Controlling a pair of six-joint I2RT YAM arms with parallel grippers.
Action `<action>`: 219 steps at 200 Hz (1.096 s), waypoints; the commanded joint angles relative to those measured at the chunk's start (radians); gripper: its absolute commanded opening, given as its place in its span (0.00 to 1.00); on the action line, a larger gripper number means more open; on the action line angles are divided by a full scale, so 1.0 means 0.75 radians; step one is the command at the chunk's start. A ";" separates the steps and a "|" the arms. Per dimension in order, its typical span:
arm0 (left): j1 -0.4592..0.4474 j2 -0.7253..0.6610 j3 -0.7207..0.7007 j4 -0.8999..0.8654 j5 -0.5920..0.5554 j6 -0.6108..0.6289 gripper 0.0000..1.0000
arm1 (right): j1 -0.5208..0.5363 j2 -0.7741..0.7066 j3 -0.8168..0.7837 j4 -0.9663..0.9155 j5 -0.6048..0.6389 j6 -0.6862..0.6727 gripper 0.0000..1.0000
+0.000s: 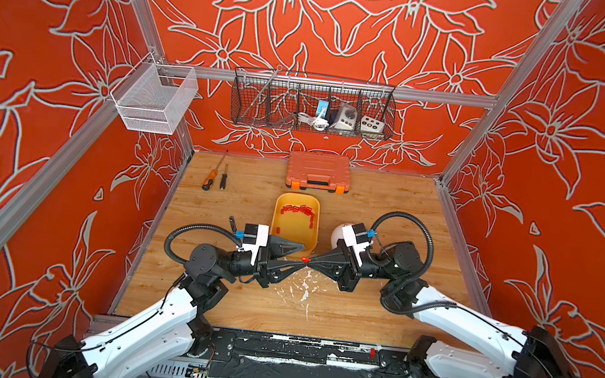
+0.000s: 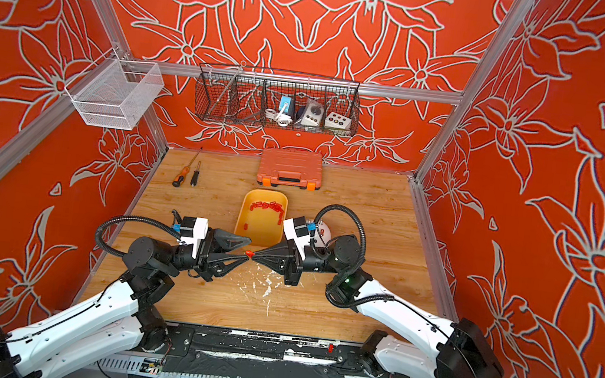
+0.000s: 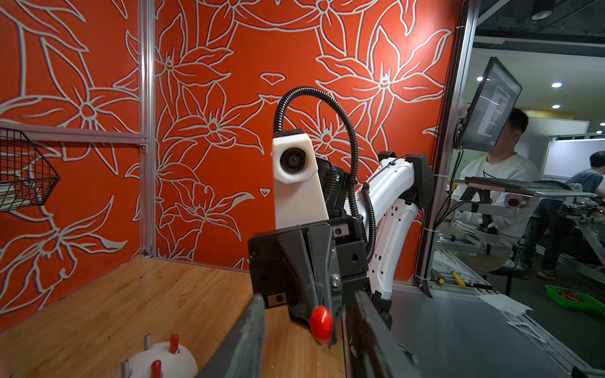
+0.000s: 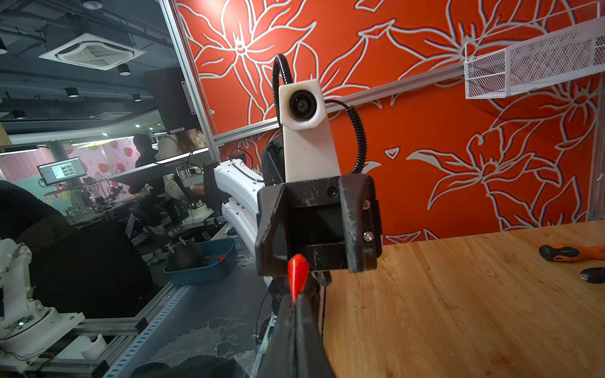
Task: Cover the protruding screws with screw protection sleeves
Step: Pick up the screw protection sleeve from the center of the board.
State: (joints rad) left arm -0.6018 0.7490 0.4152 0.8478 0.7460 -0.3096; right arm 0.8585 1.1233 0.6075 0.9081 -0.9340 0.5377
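Note:
The red sleeve is pinched by its open end in my right gripper, so my left gripper needs to take the red sleeve's rounded end point(image 3: 321, 322) and free the sleeve's opening for a screw.
My right gripper point(image 4: 296, 297) is shut on a red screw protection sleeve point(image 4: 298, 271), which sticks out past its tips. Both grippers meet tip to tip above the table's middle in both top views. My left gripper point(image 3: 309, 296) is open, its fingers point(image 3: 245, 337) on either side of that sleeve point(image 3: 321, 322) with a gap on each side. The white dome point(image 3: 170, 360) stands behind my right wrist point(image 1: 338, 235). Two protruding screws point(image 3: 147, 342) are bare and two carry red sleeves point(image 3: 174, 343). More sleeves point(image 1: 298, 209) lie in the yellow tray point(image 1: 294, 233).
An orange tool case point(image 1: 319, 171) lies at the back of the table. Two screwdrivers point(image 1: 213, 178) lie at the back left. A black wire basket point(image 1: 312, 104) and a white mesh basket point(image 1: 154, 99) hang on the walls above. White scuffs point(image 1: 305, 287) mark the wood under the grippers.

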 commanded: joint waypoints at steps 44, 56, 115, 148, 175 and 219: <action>0.003 -0.052 0.023 -0.124 -0.020 0.094 0.42 | 0.009 -0.057 0.018 -0.043 0.055 -0.071 0.00; 0.003 -0.050 0.024 -0.132 -0.017 0.105 0.41 | 0.009 -0.065 0.016 -0.051 0.059 -0.080 0.00; 0.003 -0.037 0.035 -0.129 -0.003 0.108 0.40 | 0.009 -0.042 0.034 -0.104 0.043 -0.099 0.00; 0.003 -0.037 0.039 -0.136 0.008 0.109 0.38 | 0.009 -0.047 0.035 -0.128 0.045 -0.114 0.00; 0.003 -0.025 0.046 -0.137 0.026 0.111 0.17 | 0.009 -0.047 0.038 -0.139 0.051 -0.120 0.00; 0.003 -0.021 0.045 -0.136 0.034 0.108 0.06 | 0.009 -0.058 0.040 -0.151 0.065 -0.129 0.00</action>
State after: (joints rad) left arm -0.6022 0.7361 0.4248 0.7341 0.7540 -0.2321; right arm 0.8585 1.0912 0.6086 0.7902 -0.8917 0.4572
